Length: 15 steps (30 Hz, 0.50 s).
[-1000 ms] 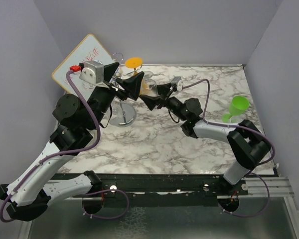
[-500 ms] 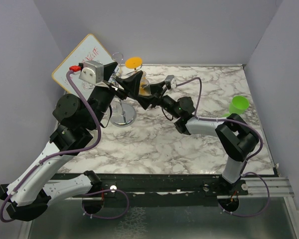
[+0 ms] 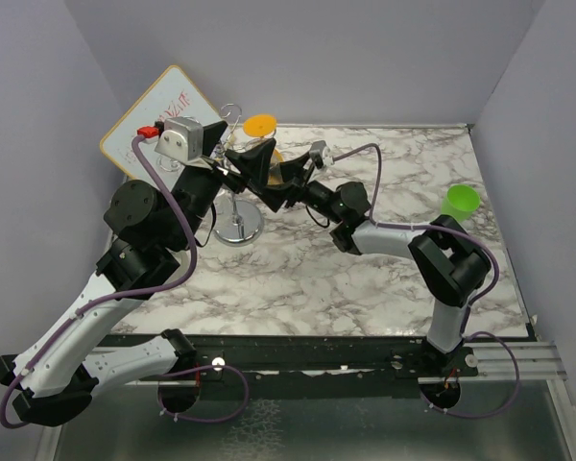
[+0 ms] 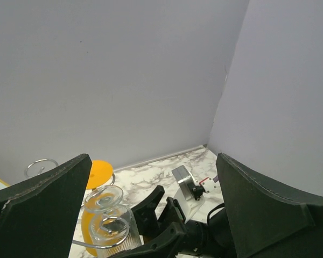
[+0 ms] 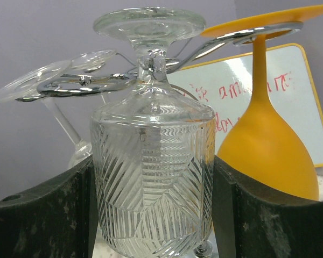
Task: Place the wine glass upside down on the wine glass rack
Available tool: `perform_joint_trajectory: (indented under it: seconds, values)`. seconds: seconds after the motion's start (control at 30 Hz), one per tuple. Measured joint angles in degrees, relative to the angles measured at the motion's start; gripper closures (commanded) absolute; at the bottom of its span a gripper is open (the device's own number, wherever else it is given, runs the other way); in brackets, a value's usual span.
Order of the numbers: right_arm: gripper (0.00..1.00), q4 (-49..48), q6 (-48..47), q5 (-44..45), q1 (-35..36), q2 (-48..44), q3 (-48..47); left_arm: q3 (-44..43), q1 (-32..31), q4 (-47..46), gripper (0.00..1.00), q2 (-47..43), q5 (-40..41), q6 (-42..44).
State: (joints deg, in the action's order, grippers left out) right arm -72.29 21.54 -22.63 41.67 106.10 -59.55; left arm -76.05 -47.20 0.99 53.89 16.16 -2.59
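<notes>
The robot's right gripper should first hang the clear cut-pattern wine glass on the curled rack arm (image 3: pixel 264 182) (image 5: pixel 123 176) next to the orange glass, and only then release it.
The clear cut-pattern wine glass (image 5: pixel 152 188) is upside down between my right gripper's (image 5: pixel 153 207) fingers (image 5: pixel 43 215), which press on both of its sides. Its foot (image 5: pixel 149 24) sits just above a curled arm of the chrome wine glass rack (image 5: pixel 86 85), with the stem at that arm. In the top view my right gripper (image 3: pixel 283 182) is at the rack's top, right of the post above the round base (image 3: pixel 238 229). My left gripper (image 3: pixel 235 152) is wide open and empty beside the rack top. In the left wrist view it (image 4: pixel 153 156) looks down on the glass foot (image 4: pixel 103 198).
An orange glass (image 5: pixel 269 150) hangs upside down on the rack just right of the clear one, and another clear glass (image 5: pixel 27 88) hangs at the left. A whiteboard (image 3: pixel 158 115) leans at the back left. A green glass (image 3: pixel 459 202) stands at the right wall.
My right arm has carried the clear glass leftward, up to the rack's top. The left arm has barely moved.
</notes>
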Motion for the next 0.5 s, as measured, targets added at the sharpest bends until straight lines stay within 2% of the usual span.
perform_joint_trajectory:
  seconds: [0.5]
  values:
    - [1.0,1.7,3.3,-5.8,0.1,2.5,-4.0,0.0,0.0,1.5,0.01,0.0,0.7,0.0]
